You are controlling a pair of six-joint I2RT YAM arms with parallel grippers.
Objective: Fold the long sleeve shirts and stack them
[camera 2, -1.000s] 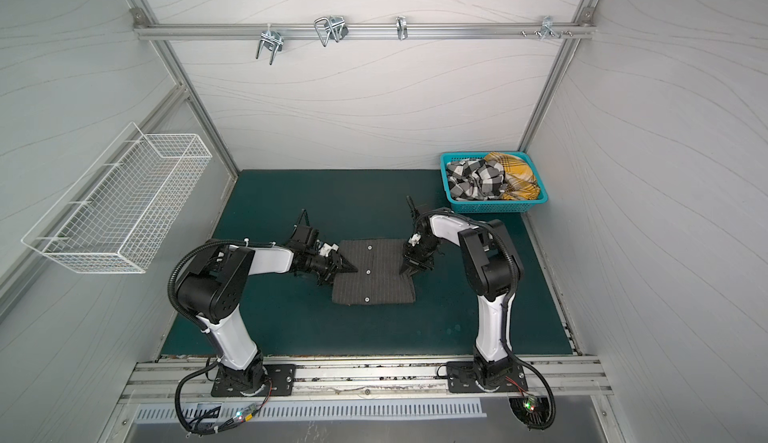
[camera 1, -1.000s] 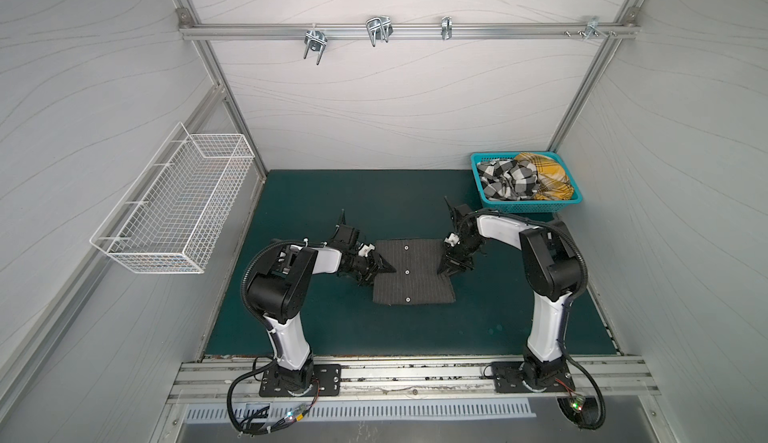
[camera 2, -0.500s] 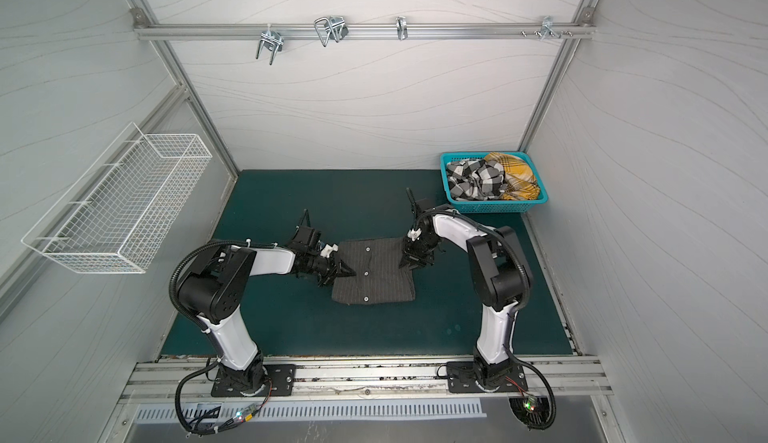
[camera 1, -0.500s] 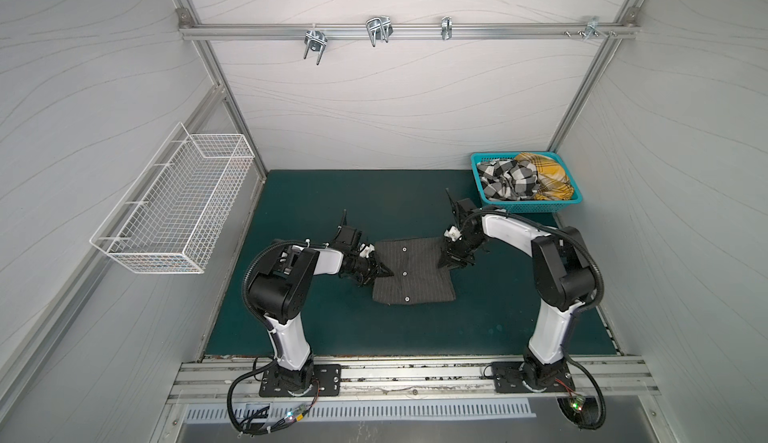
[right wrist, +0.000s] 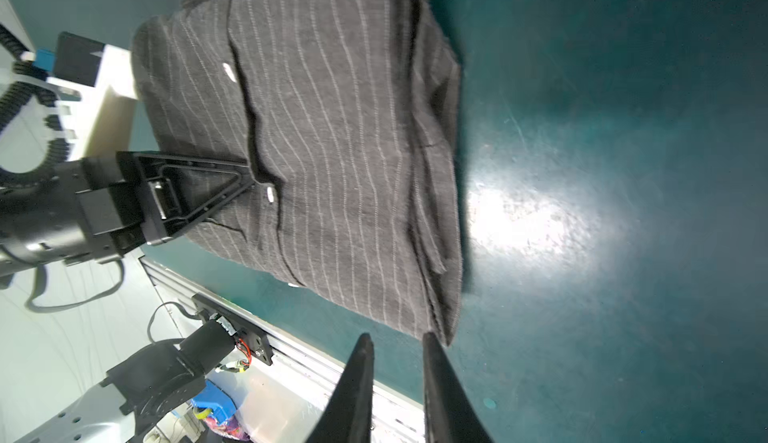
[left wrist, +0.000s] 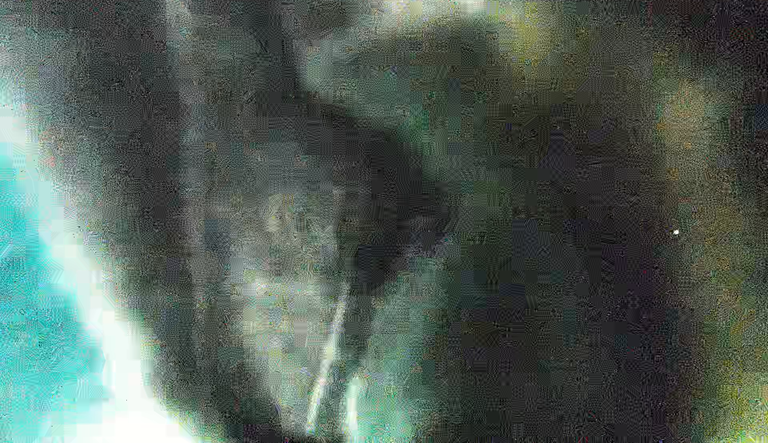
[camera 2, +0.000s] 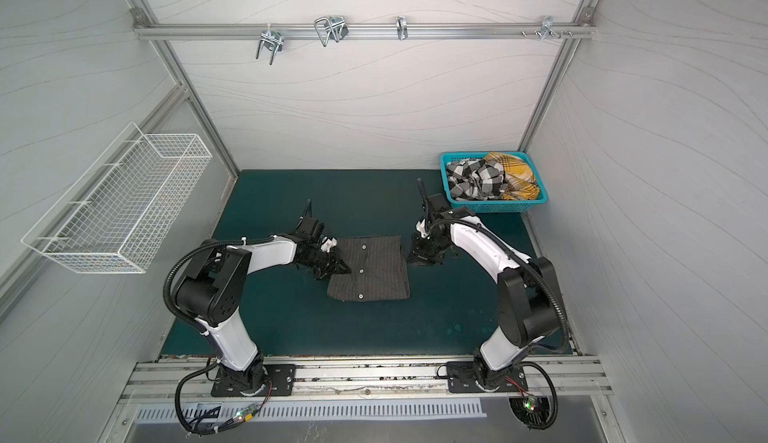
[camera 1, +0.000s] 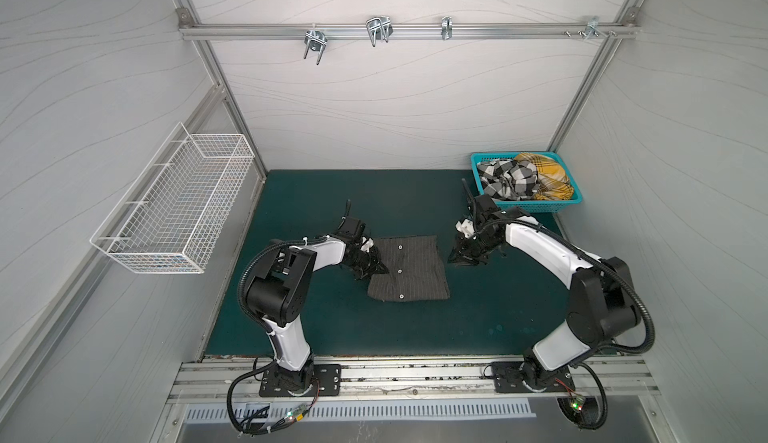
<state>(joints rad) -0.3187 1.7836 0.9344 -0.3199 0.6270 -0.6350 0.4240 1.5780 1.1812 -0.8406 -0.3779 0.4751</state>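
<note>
My left gripper needs to release the charcoal shirt slightly nearer the white wire basket on the green mat (camera 1: 369,247).
A dark charcoal pinstriped shirt (camera 1: 409,268) (camera 2: 370,268) lies folded into a rough square in the middle of the green mat (camera 1: 316,212). My left gripper (camera 1: 384,270) (right wrist: 249,179) sits on its left edge, shut on the cloth near the button placket. The left wrist view is too blurred to read. My right gripper (camera 1: 454,259) (right wrist: 397,339) hovers just off the shirt's right edge, open a little, with only mat between its fingers. A black-and-white check shirt (camera 1: 509,179) and a mustard plaid shirt (camera 1: 548,175) lie crumpled in the teal basket (camera 1: 536,205).
The teal basket stands at the mat's back right corner. A white wire basket (camera 1: 178,204) hangs on the left wall. A rail with metal hooks (camera 1: 378,34) crosses the back wall. Both arm bases sit on the aluminium rail (camera 1: 415,374) along the front.
The left gripper has closed on the shirt's left edge. The shirt has shifted and skewed slightly. The right gripper has drawn back to the right, off the shirt's edge.
</note>
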